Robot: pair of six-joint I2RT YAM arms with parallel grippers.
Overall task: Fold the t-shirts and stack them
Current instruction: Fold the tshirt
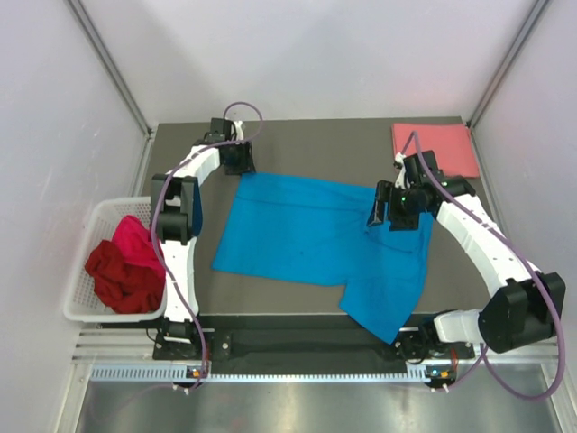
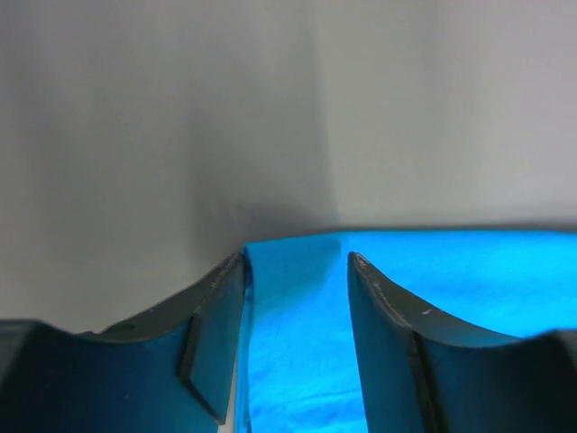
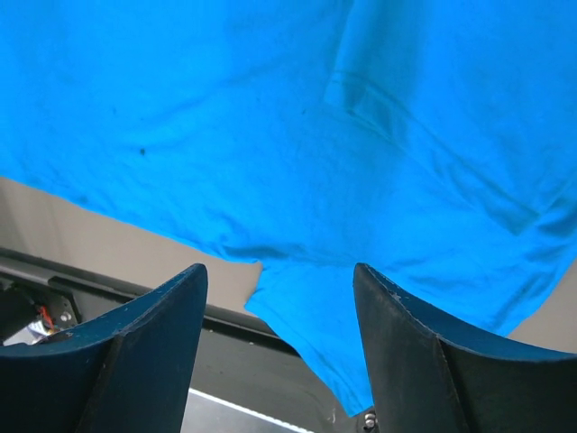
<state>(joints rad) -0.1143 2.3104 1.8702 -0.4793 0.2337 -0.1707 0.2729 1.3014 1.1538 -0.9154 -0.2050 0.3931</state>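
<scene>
Next, I need to move my right gripper to the corner of the sleeve (image 1: 389, 340) (image 3: 352, 411) of the blue t-shirt, over the near edge of the table, and close it there.
A bright blue t-shirt (image 1: 311, 230) lies spread flat across the middle of the table, one part (image 1: 388, 302) reaching over the near edge. My left gripper (image 1: 242, 168) is low at its far left corner. In the left wrist view this gripper (image 2: 296, 262) is open, and the blue cloth (image 2: 297, 334) lies between its fingers. My right gripper (image 1: 379, 209) hovers over the shirt's right side. It is open (image 3: 279, 271) with nothing held, and the blue shirt (image 3: 270, 135) is below it. A salmon pink t-shirt (image 1: 435, 149) lies folded at the back right.
A white lattice basket (image 1: 79, 287) stands off the table's left side, holding a dark red shirt (image 1: 122, 278) and a magenta one (image 1: 135, 236). Bare dark table (image 1: 306, 149) shows behind the blue shirt. White walls close in the back and both sides.
</scene>
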